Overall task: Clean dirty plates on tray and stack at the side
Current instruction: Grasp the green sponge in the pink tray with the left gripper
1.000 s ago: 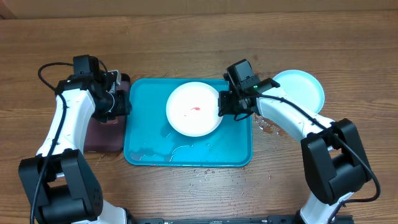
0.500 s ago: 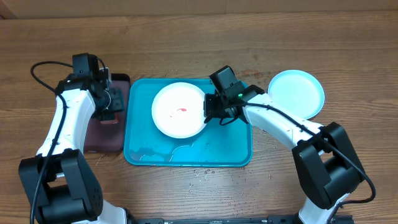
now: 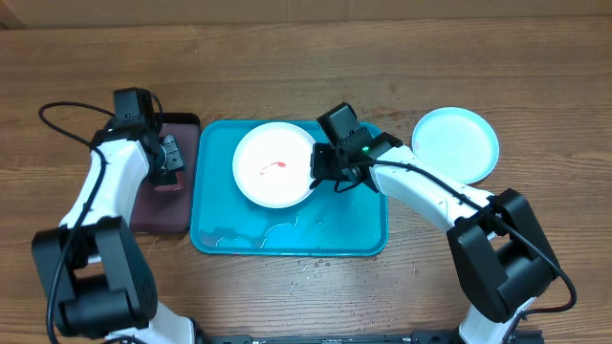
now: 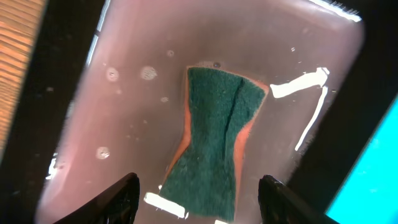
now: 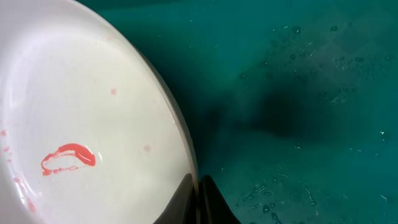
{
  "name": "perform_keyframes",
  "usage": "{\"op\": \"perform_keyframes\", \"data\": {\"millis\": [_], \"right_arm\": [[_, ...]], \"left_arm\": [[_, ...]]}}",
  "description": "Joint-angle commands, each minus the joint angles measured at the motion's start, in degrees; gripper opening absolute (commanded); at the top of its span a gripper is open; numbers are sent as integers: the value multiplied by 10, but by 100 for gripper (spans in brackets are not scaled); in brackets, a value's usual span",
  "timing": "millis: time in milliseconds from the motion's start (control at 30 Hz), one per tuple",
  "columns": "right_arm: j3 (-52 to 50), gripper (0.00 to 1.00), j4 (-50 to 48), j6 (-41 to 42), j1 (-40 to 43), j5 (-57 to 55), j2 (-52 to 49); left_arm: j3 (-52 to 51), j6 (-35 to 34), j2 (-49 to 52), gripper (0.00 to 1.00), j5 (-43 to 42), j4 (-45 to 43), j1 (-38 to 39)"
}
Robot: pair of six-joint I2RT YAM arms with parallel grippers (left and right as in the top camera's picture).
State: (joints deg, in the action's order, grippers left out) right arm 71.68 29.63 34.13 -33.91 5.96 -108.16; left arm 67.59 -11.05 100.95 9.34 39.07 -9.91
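Observation:
The green sponge still lies below my left gripper's open fingers, so they should move down and pinch the sponge's narrow waist (image 4: 214, 132) before scrubbing the plate.
A white plate (image 3: 273, 164) with a red smear lies on the turquoise tray (image 3: 287, 234). My right gripper (image 3: 318, 168) is shut on the plate's right rim; the right wrist view shows the plate (image 5: 81, 124), its rim pinched between the fingers (image 5: 197, 193), over the wet tray (image 5: 298, 106). A light blue plate (image 3: 456, 143) rests on the table at the right. My left gripper (image 3: 164, 162) is open over the pinkish tray (image 3: 153, 210). In the left wrist view its fingers (image 4: 199, 199) straddle a green sponge (image 4: 214, 140). The yellow-green plate is out of view.
Water drops lie on the turquoise tray's floor and on the wooden table in front of it (image 3: 316, 266). The black-rimmed pinkish tray (image 4: 124, 93) is wet and sits left of the turquoise tray.
My right gripper has dragged the white plate leftward across the tray. My left gripper has shifted slightly left over the pinkish tray.

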Motion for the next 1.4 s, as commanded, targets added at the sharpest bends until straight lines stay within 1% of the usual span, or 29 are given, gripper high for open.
{"op": "perform_keyframes", "data": {"millis": [0,67,133,167,200,267,300,400,633,667,700,733,767,800,967,1067,1100,1300,1367], "right_arm": [[10,4,3,20,-5,-8,9],[10,4,5,22,-5,-8,5],[10,4,4,22,-5,-8,0],[10,4,3,27,-5,-8,-2],[10,4,3,32,-5,-8,-3],[10,4,2,35,-5,-8,-6],[10,4,2,35,-5,-8,-6],[10,4,0,35,-5,-8,-6],[10,4,0,37,-5,-8,-6],[10,4,0,37,-5,-8,-6],[10,4,0,37,-5,-8,-6],[10,4,0,37,-5,-8,-6],[10,4,0,37,-5,-8,-6],[10,4,0,37,-5,-8,-6],[10,4,0,36,-5,-8,-6],[10,4,0,37,-5,-8,-6],[10,4,0,36,-5,-8,-6],[10,4,0,36,-5,-8,-6],[10,4,0,37,-5,-7,-6]], "left_arm": [[-2,-14,42,61,12,-9,-3],[-2,-14,58,58,12,-15,-3],[-2,-14,70,50,12,-20,-4],[-2,-14,74,42,12,-25,-3],[-2,-14,75,36,11,-31,-3],[-2,-8,75,9,11,-41,-3],[-2,-7,75,4,11,-45,-3],[-1,12,73,4,10,-44,-3],[5,113,40,4,-49,-9,-3],[5,129,36,8,-59,-3,-3],[5,142,35,28,-63,1,-3],[5,143,35,53,-61,3,-3],[5,143,36,64,-60,3,-3],[5,143,37,64,-60,3,-3],[5,140,37,58,-59,-13,-3],[5,140,37,46,-59,-23,-3],[4,140,37,44,-59,-26,-4],[0,127,50,41,-58,-45,-4],[0,119,60,34,-58,-44,-5]]}}
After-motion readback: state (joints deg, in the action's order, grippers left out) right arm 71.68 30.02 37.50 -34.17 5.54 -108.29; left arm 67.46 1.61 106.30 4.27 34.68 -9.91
